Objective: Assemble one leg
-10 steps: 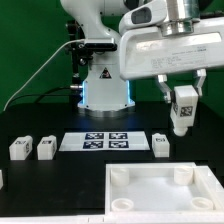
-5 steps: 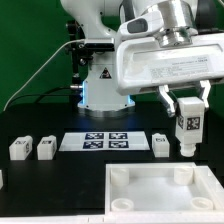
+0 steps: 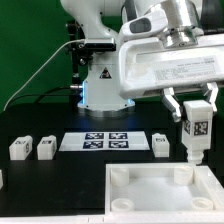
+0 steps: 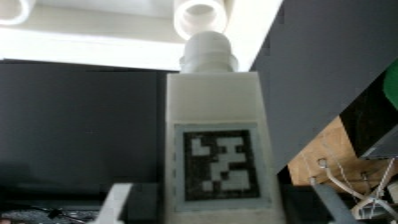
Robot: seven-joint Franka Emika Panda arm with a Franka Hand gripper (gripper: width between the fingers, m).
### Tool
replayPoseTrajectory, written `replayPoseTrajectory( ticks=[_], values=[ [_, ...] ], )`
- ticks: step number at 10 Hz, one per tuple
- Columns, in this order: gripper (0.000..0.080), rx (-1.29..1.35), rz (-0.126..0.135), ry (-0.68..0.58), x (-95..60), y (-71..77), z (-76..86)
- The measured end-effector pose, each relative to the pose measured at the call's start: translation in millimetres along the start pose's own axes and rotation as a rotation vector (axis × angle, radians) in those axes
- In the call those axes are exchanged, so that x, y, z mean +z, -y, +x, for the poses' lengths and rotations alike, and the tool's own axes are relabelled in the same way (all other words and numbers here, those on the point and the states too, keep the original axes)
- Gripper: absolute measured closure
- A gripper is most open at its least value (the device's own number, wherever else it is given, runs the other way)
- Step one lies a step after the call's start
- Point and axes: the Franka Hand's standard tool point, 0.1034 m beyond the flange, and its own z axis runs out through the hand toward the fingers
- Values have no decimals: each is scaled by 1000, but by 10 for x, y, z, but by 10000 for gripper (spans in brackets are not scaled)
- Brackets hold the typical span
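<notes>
My gripper is to place the white leg, now held above the near corner knob, upright. It will put it down on the large white panel's near corner knob (image 3: pixel 202 205) (image 4: pixel 199 15) below it.
My gripper (image 3: pixel 193 118) is shut on a white leg (image 3: pixel 193 132) with a black-and-white tag on its face. It holds the leg upright in the air, its lower tip above the near right corner knob (image 3: pixel 183 173) of the large white panel (image 3: pixel 160 205). In the wrist view the leg (image 4: pixel 214 140) fills the middle, its tag facing the camera and its rounded tip pointing away. My fingers (image 4: pixel 125 200) flank its upper end. Three more legs lie on the table: two on the exterior view's left (image 3: pixel 20 149) (image 3: pixel 46 149) and one by the panel (image 3: pixel 161 144).
The marker board (image 3: pixel 100 141) lies on the black table between the loose legs. The robot base (image 3: pixel 103 85) stands behind it. The panel has raised knobs at its corners, one at the far left (image 3: pixel 119 177).
My gripper has carried the leg toward the exterior view's right and downward, from above the loose leg near the panel to over the panel's near right corner.
</notes>
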Motion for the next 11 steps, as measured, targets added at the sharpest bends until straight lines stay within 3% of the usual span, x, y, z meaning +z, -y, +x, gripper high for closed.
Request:
replayPoseTrajectory(
  ticks=[2, 5, 8, 11],
  values=[
    [506, 9, 5, 7, 212, 2, -52],
    [506, 20, 8, 21, 400, -14, -99],
    [506, 24, 10, 26, 474, -19, -104],
    [506, 29, 12, 47, 576, -8, -251]
  ],
)
